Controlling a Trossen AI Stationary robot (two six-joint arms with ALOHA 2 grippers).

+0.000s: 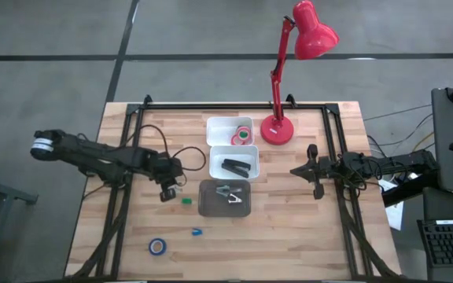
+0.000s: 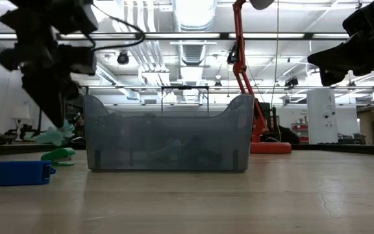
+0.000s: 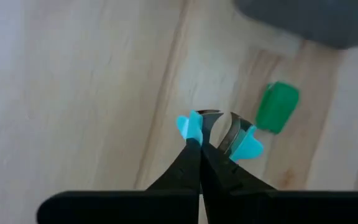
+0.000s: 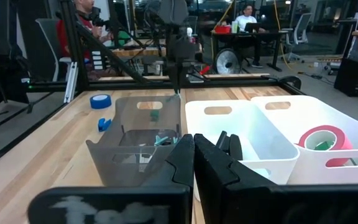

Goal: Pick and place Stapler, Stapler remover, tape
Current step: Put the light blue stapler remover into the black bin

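Next, my left gripper releases the teal staple remover in the grey bin (image 1: 221, 204), just in front of the other removers.
My left gripper (image 3: 204, 146) is shut on a teal staple remover (image 3: 219, 127). It hovers left of the grey bin (image 1: 225, 198), which holds other removers. A green mini stapler (image 3: 277, 107) lies on the wood just beside it, and a blue one (image 1: 197, 232) lies nearer the front. The black stapler (image 1: 237, 167) lies in the middle white bin. Red and green tape rolls (image 1: 243, 134) sit in the far white bin. A blue tape roll (image 1: 157, 246) lies flat near the front edge. My right gripper (image 1: 317, 179) waits shut, in the air right of the bins. My left gripper pinches the teal staple remover between its two fingers, coming from above and pointing down. The teal wings (image 3: 247, 144) stick out on either side of the fingertips (image 3: 194, 155), and the metal claws (image 3: 224, 123) show past them. In the low view the remover (image 2: 54, 136) hangs clear of the table.
A red desk lamp (image 1: 277, 130) stands at the far side, right of the white bins. A black cable (image 1: 181, 153) loops in the air by the left arm. Bare wood lies in front of the bins and to their right. People sit in the room behind.
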